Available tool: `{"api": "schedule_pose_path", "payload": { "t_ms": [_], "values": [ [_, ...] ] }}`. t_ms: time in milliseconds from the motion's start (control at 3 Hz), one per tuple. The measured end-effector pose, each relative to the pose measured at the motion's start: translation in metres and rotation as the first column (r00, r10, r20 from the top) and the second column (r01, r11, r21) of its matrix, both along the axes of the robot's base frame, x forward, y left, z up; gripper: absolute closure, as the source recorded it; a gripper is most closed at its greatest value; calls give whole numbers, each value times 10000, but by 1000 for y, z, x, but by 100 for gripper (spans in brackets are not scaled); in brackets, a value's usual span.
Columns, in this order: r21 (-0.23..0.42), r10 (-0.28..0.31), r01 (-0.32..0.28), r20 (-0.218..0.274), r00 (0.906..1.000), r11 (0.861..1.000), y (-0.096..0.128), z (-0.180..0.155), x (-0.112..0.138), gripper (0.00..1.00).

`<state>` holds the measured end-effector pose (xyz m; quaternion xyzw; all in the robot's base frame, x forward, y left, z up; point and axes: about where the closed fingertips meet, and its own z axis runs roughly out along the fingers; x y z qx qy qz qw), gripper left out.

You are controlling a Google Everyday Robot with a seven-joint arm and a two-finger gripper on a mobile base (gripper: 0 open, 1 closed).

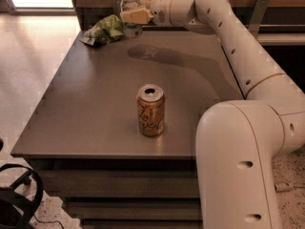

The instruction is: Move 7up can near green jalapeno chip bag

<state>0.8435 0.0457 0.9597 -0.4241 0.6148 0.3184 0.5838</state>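
The 7up can, now at the table's far edge, will go on the grey table (pixel 125 52) close beside the green jalapeno chip bag, toward my arm.
The 7up can (pixel 131 29), silver with a green band, is at the far edge of the table, just right of the green jalapeno chip bag (pixel 104 29). My gripper (pixel 135 16) reaches in from the right and its yellowish fingers (pixel 138 16) are shut around the can's middle, hiding part of it. The can's base is well above the tabletop. The crumpled light-green bag lies at the far left corner, a small gap from the can.
A gold-orange can (pixel 151 109) stands upright in the middle front of the grey table (pixel 86 109). My white arm (pixel 238 56) spans the right side. A black object (pixel 14 199) sits on the floor at lower left.
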Motion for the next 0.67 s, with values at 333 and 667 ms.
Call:
{"api": "schedule_pose_path", "payload": {
  "t_ms": [333, 667],
  "values": [
    [-261, -260, 249, -417, 9988, 9993, 8, -21, 8, 100],
    [-534, -504, 457, -903, 9946, 9975, 16, -46, 12, 100]
  ]
}}
